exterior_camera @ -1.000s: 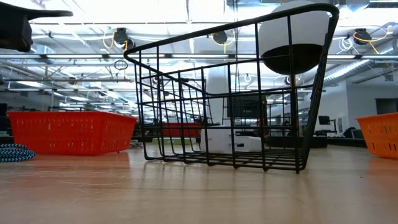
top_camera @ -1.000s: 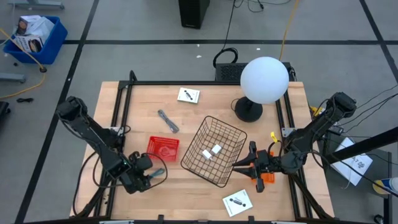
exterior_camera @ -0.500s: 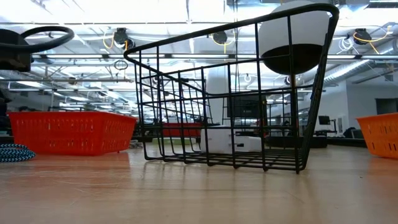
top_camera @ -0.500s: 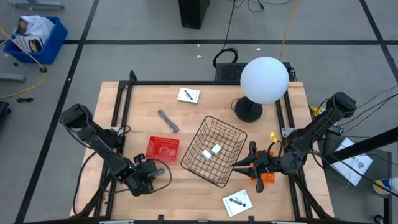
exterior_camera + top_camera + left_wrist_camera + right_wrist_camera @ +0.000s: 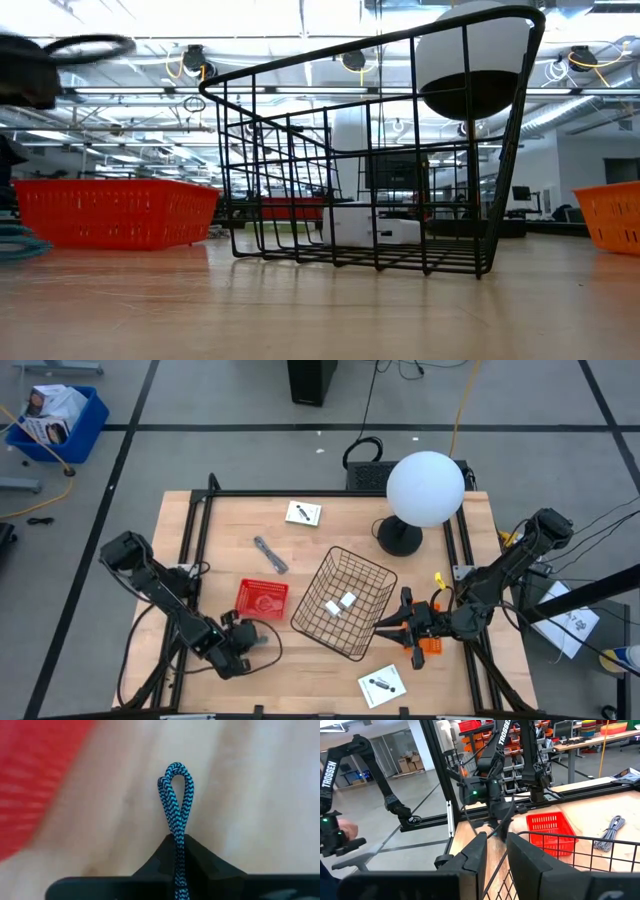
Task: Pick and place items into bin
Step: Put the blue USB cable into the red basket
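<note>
I should let go of the teal-and-black braided cord with my left gripper inside the small red basket (image 5: 263,599) beside the black wire bin.
A teal-and-black braided cord (image 5: 175,790), doubled into a narrow loop, sticks out past the fingertips of my left gripper (image 5: 176,841), which is shut on it at the table's near left (image 5: 240,645). The black wire bin (image 5: 345,602) stands mid-table with two white blocks (image 5: 340,604) inside. My right gripper (image 5: 384,628) is part open well above its near right rim. A tied bundle of grey cord (image 5: 270,555) and two flat white boxes (image 5: 303,513) (image 5: 381,685) lie on the wood. My left gripper pinches the doubled cord (image 5: 176,829) between its two fingers, just behind the loop's closed end. The fingers lie along the cord, and the loop points straight ahead of them over the table top. Whether the cord is lifted clear, I cannot tell. My right gripper is empty, above the bin's top rim wire (image 5: 520,834) at its near right side. The fingers come level from the table's right. The bin's bottom (image 5: 360,262) rests on the table.
A small red basket (image 5: 262,598) sits just left of the bin, close to my left gripper. A lamp with a white globe (image 5: 425,488) stands at the far right. An orange basket (image 5: 430,645) stands by my right wrist. Bare wood shows along the near edge.
My left gripper has shut on the teal cord and has shifted a little toward the table's near edge. The cord's end has stirred where it lay. My right gripper and the bin have kept still.
</note>
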